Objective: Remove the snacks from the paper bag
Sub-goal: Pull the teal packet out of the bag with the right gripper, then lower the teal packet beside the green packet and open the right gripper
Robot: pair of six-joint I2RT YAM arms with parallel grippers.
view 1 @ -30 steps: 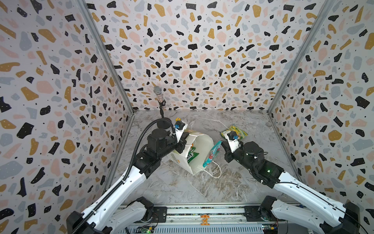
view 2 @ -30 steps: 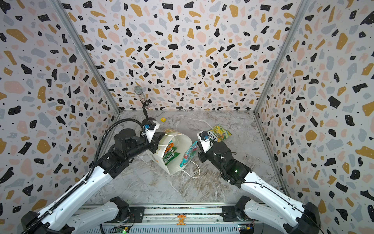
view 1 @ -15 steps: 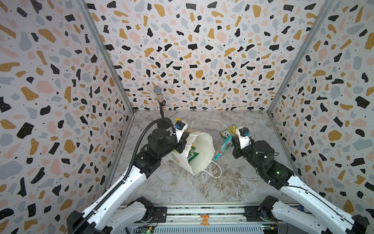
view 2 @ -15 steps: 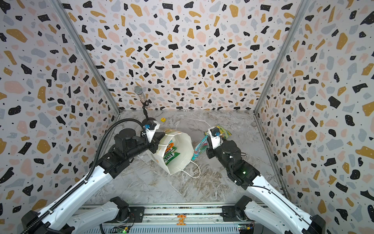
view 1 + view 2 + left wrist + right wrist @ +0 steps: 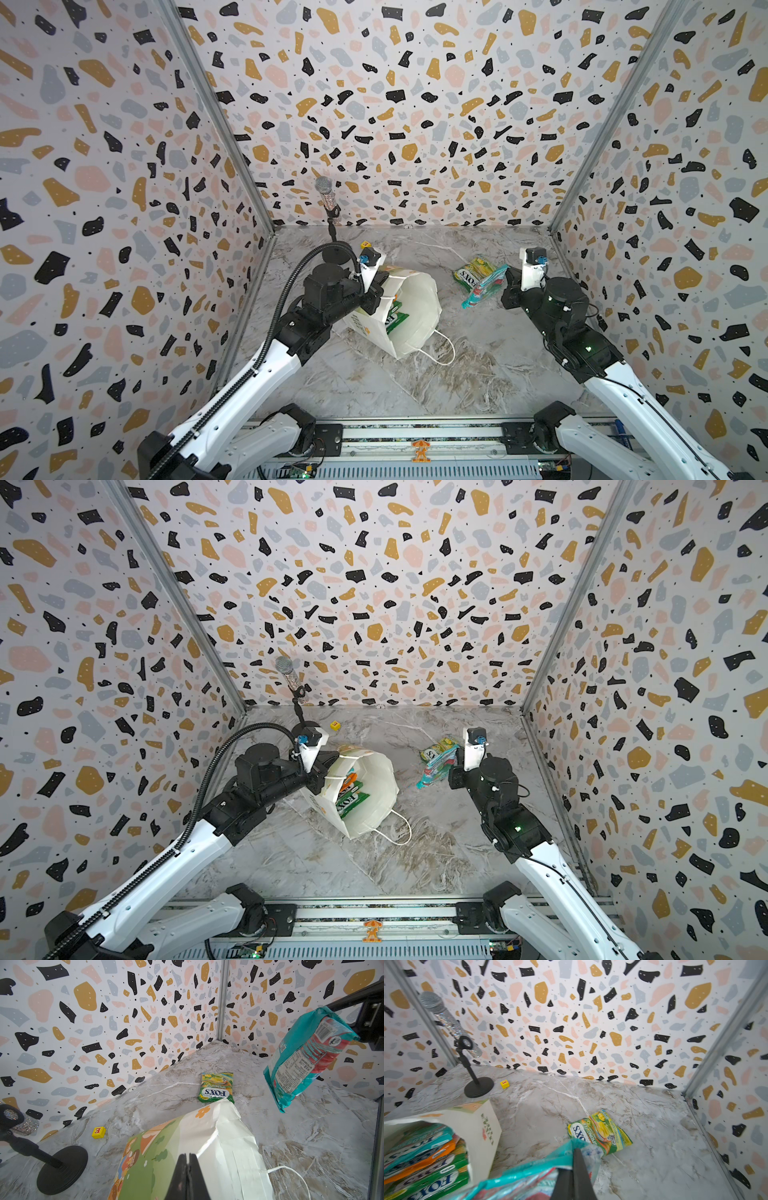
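The teal-red pouch will go down from my right gripper onto the marble floor (image 5: 525, 287) (image 5: 664, 1152) beside the green-yellow pouch, farther from the bag.
The white paper bag (image 5: 419, 303) (image 5: 376, 787) lies tilted on the marble floor, its mouth toward the right arm. My left gripper (image 5: 376, 291) (image 5: 188, 1156) is shut on the bag's rim. Several snacks (image 5: 351, 796) (image 5: 425, 1163), teal, orange and green, are stacked inside. My right gripper (image 5: 509, 278) (image 5: 576, 1150) is shut on the top edge of a teal-red pouch (image 5: 484, 286) (image 5: 305, 1055), which hangs above the floor to the right of the bag. A green-yellow pouch (image 5: 471, 270) (image 5: 600, 1132) lies flat on the floor just behind it.
A microphone on a black round stand (image 5: 326, 199) (image 5: 475, 1084) stands at the back left, behind the left gripper. A small yellow cube (image 5: 336, 725) (image 5: 98, 1132) sits beside its base. A white cord handle (image 5: 440, 349) trails from the bag's mouth. Patterned walls close three sides.
My right gripper has carried the teal-red pouch away from the bag's mouth, rightward and toward the back, near the green-yellow pouch. The left gripper and the bag have stayed put.
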